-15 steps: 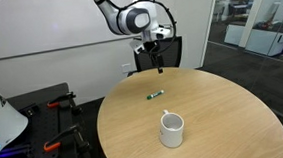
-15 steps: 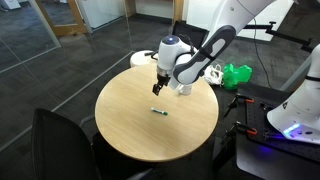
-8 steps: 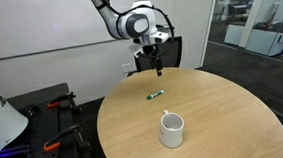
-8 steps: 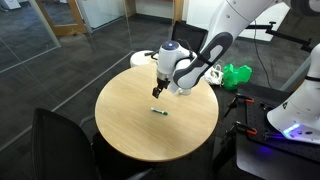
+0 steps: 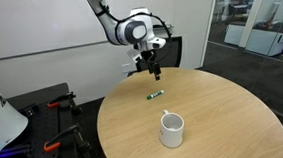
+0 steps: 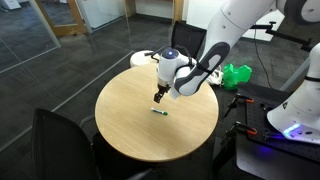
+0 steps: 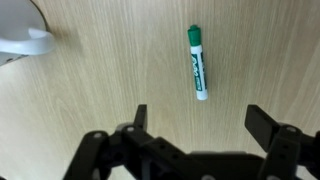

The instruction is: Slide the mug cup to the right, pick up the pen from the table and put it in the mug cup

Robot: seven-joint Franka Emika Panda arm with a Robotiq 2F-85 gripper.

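Note:
Next, the gripper moves down to the green pen's white body (image 5: 158,93) (image 7: 198,74), around the middle of it and well clear of its green cap, and closes there.
The green pen (image 5: 156,93) lies flat on the round wood-grain table (image 5: 224,113); it also shows in an exterior view (image 6: 158,111) and in the wrist view (image 7: 198,62), whitish end toward the jaws. The white mug cup (image 5: 171,129) stands upright and apart from the pen; in an exterior view (image 6: 143,58) it sits in front of the pen, and its handle shows at the top left of the wrist view (image 7: 35,42). My gripper (image 5: 153,72) (image 6: 157,97) hangs a little above the pen, open and empty, fingers (image 7: 200,122) spread wide.
A dark chair (image 5: 172,49) stands behind the table, seen close up in an exterior view (image 6: 60,140). Glass office walls and my own white base (image 6: 290,110) with a green object (image 6: 236,74) stand beside the table.
The gripper has come down closer to the pen. Pen and mug have not moved.

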